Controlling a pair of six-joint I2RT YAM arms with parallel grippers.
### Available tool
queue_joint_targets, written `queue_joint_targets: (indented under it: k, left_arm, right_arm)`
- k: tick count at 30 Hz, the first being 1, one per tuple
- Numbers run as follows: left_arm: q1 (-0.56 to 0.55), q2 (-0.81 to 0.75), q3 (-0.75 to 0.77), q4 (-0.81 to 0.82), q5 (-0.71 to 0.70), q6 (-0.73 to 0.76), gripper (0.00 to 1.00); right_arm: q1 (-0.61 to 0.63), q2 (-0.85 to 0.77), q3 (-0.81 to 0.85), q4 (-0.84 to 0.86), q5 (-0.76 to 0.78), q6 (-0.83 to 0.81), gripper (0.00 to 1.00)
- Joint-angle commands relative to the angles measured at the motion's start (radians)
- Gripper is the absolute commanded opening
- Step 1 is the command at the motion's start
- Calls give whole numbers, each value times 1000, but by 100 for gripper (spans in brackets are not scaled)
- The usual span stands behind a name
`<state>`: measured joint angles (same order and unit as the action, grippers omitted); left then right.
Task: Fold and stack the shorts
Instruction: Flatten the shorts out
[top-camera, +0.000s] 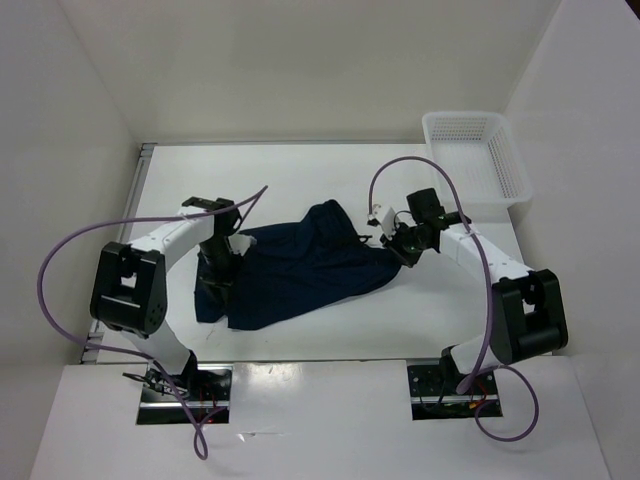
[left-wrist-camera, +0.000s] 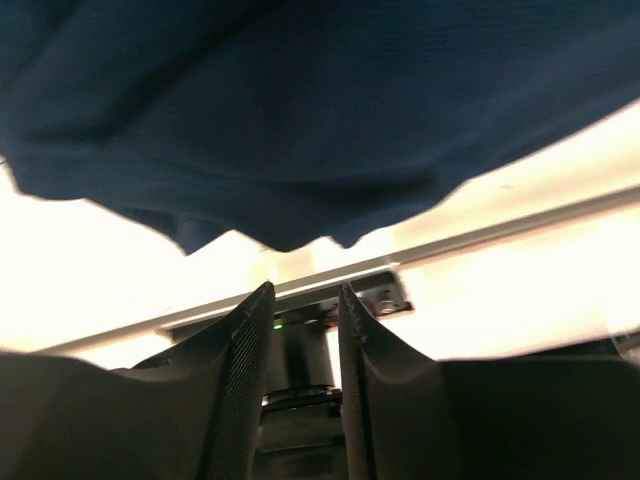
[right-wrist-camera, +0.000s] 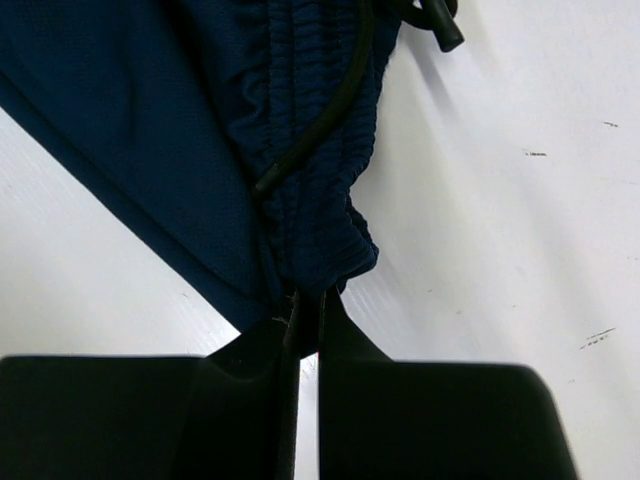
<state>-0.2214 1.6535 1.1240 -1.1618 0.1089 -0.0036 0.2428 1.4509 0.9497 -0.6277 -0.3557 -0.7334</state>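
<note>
Next, my right gripper lets go of the waistband corner of the shorts on the bare table (top-camera: 404, 290) a little closer to that arm's base.
The dark navy shorts (top-camera: 300, 265) lie rumpled across the middle of the table. My right gripper (top-camera: 392, 243) is at their right end. In the right wrist view it (right-wrist-camera: 305, 300) is shut on the gathered waistband of the shorts (right-wrist-camera: 310, 180), beside the black drawstring (right-wrist-camera: 330, 110). My left gripper (top-camera: 214, 285) points down at the left edge of the shorts. In the left wrist view its jaws (left-wrist-camera: 303, 295) stand a little apart with nothing between them, and the shorts' fabric (left-wrist-camera: 300, 110) hangs just beyond the fingertips (left-wrist-camera: 258, 305).
A white mesh basket (top-camera: 475, 155) stands at the back right corner of the table. White walls enclose the table on the left, back and right. Purple cables loop over both arms.
</note>
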Motion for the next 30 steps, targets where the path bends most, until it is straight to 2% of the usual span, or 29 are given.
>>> queue_joint_targets:
  k: [1, 6, 10, 13, 18, 19, 24, 26, 29, 30]
  left_arm:
    - [-7, 31, 22, -6, 113, 4, 40]
    - [-28, 68, -29, -35, 126, 4, 41]
    - [-50, 68, -13, -56, 115, 4, 45]
    - [-85, 100, -16, -93, 86, 4, 54]
    - [-138, 188, -16, -69, 80, 4, 58]
    - [-147, 212, -16, -68, 80, 4, 64]
    - [-147, 284, -7, -26, 66, 4, 64]
    - [-147, 314, 16, -1, 55, 4, 61]
    - [-147, 324, 43, 23, 75, 4, 43]
    - [-147, 324, 55, 24, 84, 4, 31]
  right_arm:
    - [7, -60, -20, 45, 18, -20, 0]
    - [7, -69, -38, 45, 27, -20, 0]
    - [7, -69, -38, 54, 37, -29, 0]
    - [7, -69, -38, 63, 46, -38, 0]
    - [7, -69, -38, 83, 75, -47, 0]
    - [7, -69, -38, 83, 75, -47, 0]
    - [7, -69, -38, 103, 93, -37, 0]
    - [7, -69, -38, 103, 93, -37, 0]
    - [7, -69, -38, 112, 93, -26, 0]
    - [7, -69, -38, 112, 93, -26, 0]
